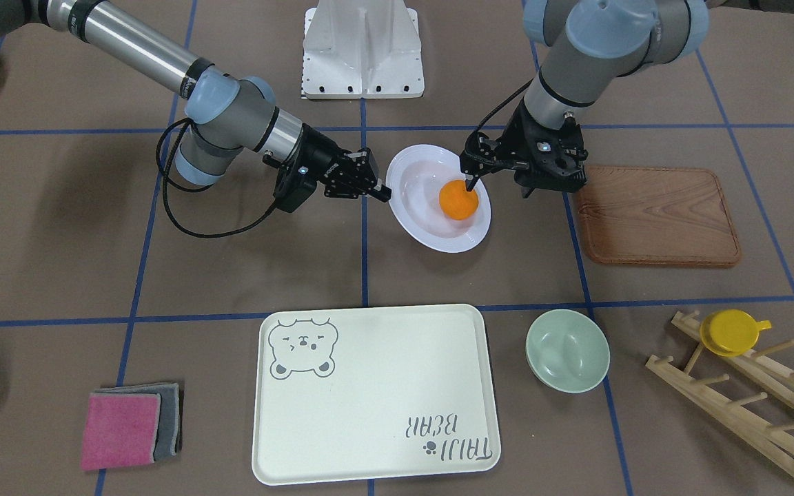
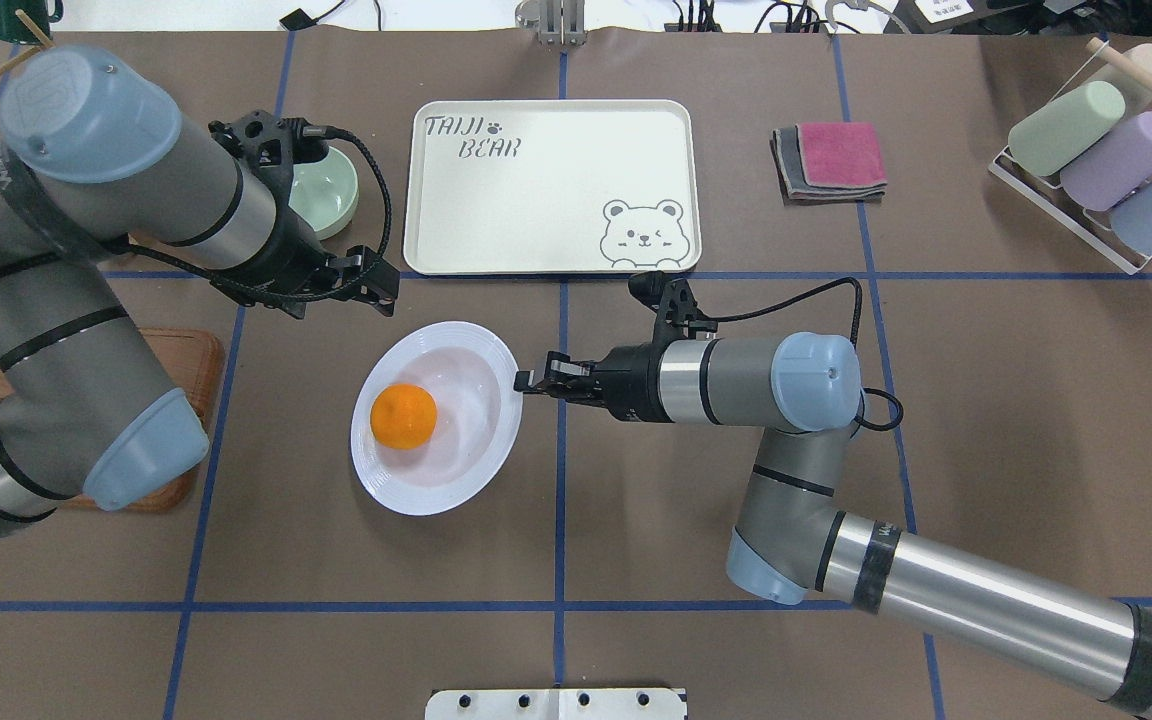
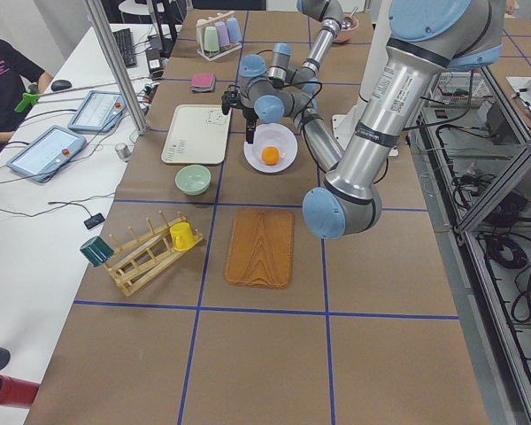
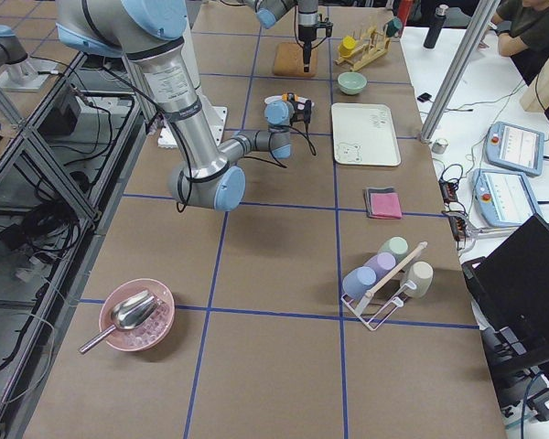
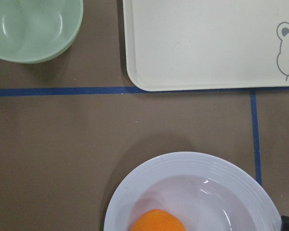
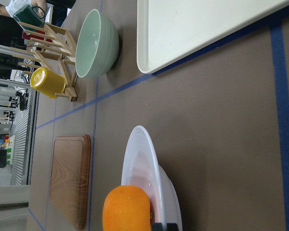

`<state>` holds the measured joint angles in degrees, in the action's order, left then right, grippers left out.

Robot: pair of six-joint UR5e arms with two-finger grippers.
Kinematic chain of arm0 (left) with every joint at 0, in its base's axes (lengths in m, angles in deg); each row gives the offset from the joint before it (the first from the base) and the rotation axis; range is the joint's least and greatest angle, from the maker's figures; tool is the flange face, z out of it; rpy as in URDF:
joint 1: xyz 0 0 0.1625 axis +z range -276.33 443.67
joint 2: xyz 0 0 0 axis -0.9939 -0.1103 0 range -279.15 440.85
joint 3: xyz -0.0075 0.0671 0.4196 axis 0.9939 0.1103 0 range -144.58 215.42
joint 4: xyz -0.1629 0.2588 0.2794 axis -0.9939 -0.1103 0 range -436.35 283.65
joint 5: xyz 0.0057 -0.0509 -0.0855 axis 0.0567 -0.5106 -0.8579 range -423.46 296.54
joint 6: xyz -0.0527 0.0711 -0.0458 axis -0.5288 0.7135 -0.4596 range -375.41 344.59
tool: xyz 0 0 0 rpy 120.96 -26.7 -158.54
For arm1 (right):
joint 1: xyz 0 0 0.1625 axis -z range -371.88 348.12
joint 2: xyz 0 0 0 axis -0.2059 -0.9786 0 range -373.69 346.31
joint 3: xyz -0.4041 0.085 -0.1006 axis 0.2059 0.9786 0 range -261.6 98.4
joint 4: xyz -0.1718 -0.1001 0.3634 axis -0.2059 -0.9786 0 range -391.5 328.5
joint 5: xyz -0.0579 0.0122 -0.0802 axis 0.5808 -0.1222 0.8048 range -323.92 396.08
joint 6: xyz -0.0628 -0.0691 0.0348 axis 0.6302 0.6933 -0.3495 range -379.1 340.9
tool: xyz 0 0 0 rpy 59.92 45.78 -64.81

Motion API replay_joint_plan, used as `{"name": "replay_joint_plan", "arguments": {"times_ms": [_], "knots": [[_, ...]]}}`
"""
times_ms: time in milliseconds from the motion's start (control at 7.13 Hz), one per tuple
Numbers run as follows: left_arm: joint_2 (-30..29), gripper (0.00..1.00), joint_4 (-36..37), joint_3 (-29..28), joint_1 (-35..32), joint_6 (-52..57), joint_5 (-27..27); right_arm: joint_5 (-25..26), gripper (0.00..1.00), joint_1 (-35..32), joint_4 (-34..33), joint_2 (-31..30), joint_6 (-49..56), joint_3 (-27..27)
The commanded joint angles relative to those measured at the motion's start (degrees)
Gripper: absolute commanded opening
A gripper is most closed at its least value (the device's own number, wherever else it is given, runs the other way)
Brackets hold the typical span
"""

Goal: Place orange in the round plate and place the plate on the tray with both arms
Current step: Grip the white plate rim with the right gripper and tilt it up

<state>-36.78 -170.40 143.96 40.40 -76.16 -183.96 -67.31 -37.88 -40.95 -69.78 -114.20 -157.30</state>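
Observation:
Next, I set the round plate on the tray [image 1: 365, 383] between the bear face and the lettering, using my right gripper.
The orange [image 1: 457, 199] lies in the well of the round plate [image 1: 424, 234], toward the side near my left arm. My left gripper [image 1: 498, 187] hovers open above that edge, one fingertip over the orange and not touching it. My right gripper [image 1: 384, 193] comes in level from the opposite side and is shut on the plate's rim [image 2: 514, 385]. The plate looks slightly tilted. In the right wrist view the orange [image 6: 127, 208] sits just beyond the rim. The tray [image 1: 369, 386] lies flat a little past the plate with nothing on it.
A pale-green bowl [image 1: 567, 350] stands beside the tray. A brown wooden board [image 1: 655, 217] lies under my left arm's side. A wooden rack with a yellow cup [image 1: 731, 331], folded pink and grey cloths [image 1: 121, 427] and a cup holder [image 2: 1096, 150] sit further out.

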Motion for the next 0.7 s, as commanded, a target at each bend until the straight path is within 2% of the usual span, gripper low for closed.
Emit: {"name": "replay_joint_plan", "arguments": {"times_ms": [0, 561], "knots": [[0.0, 0.98, 0.1, 0.0, -0.2, 0.0, 0.0, 1.9, 0.0, -0.3, 3.5, 0.0, -4.2, -0.1], [0.0, 0.98, 0.1, 0.1, -0.2, 0.0, 0.0, 4.8, 0.0, -0.9, 6.8, -0.3, -7.6, 0.3]]}}
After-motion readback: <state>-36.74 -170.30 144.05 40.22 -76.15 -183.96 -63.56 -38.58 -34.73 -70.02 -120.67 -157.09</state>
